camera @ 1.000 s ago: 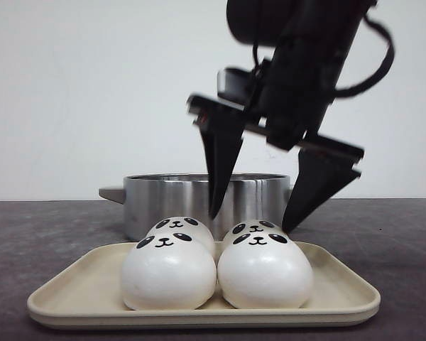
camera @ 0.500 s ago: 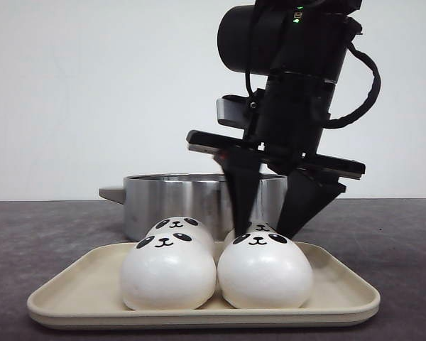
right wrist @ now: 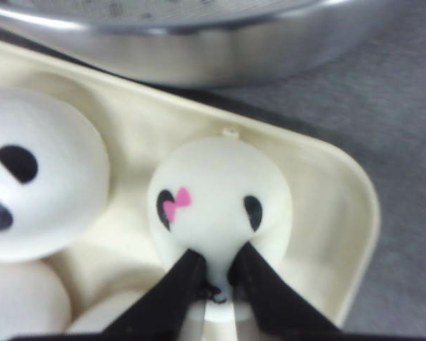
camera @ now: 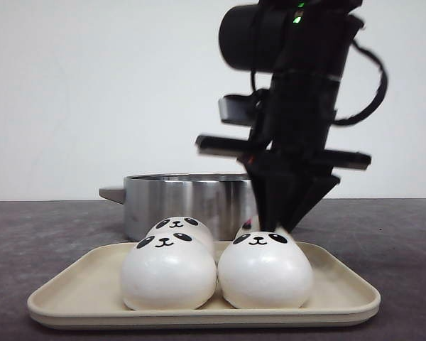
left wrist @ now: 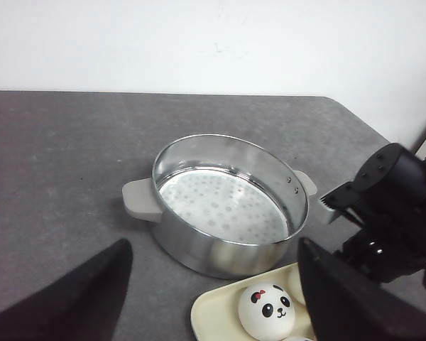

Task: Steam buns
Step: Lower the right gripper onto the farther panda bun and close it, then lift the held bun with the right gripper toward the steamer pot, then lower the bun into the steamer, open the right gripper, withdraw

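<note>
Next, my right gripper releases the bun with the pink bow on the steel steamer pot's bottom, toward its far side (camera: 246,192).
Several white panda buns sit on a cream tray (camera: 341,295). Two are in front (camera: 168,273) (camera: 265,273), and one is at the rear left (camera: 181,226). My right gripper (camera: 277,226) reaches down behind the front right bun. In the right wrist view my right gripper (right wrist: 214,261) is shut on a bun with a pink bow (right wrist: 220,192), pinching its face between the black fingertips. My left gripper (left wrist: 206,312) hangs wide open above the table, holding nothing. Below it lies a bun with a red bow (left wrist: 266,310).
A shallow steel steamer pot (camera: 177,199) with grey handles stands just behind the tray. Its perforated floor (left wrist: 220,206) holds nothing. The right arm (left wrist: 390,213) stands over the tray's far side. The table's right edge (left wrist: 362,128) is well away from the pot.
My right gripper came down from open above the rear right bun, and its fingers closed together onto that bun. The other buns and the tray stayed put.
</note>
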Robot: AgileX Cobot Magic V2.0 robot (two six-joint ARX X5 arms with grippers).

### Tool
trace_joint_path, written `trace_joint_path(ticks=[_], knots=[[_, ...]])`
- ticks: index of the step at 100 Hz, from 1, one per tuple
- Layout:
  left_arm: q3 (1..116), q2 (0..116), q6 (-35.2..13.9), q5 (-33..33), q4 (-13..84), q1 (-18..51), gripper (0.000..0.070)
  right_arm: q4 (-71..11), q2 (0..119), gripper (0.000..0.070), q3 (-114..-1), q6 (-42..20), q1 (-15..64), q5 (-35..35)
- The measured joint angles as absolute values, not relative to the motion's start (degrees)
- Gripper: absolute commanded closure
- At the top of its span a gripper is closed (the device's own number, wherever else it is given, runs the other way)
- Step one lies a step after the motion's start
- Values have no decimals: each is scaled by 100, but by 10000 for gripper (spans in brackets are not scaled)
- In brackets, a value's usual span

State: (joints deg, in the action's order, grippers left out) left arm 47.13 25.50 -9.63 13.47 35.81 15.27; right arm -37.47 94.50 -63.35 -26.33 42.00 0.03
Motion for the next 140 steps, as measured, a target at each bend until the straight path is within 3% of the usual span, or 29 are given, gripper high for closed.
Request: trace_joint_path(ticks=[28, 46, 82, 113, 140], knots=[[4713, 2550, -963, 1345, 3621, 1527, 261, -4106, 7734, 700, -6777, -2534, 4807, -139], [4713, 2550, -963, 1347, 3570, 1527, 262, -4075, 7496, 700, -7752, -2233, 4768, 692], [4713, 2591, -963, 1345, 3546, 1527, 265, -3922, 9542, 700, -9430, -1288, 3658, 845], [4713, 2591, -963, 1345, 3612, 1527, 265, -3520, 11483, 700, -9721, -1177, 3293, 847], [4713, 2591, -963, 1345, 3931, 1527, 265, -3017, 11885, 690, -9725, -1175, 3234, 878]])
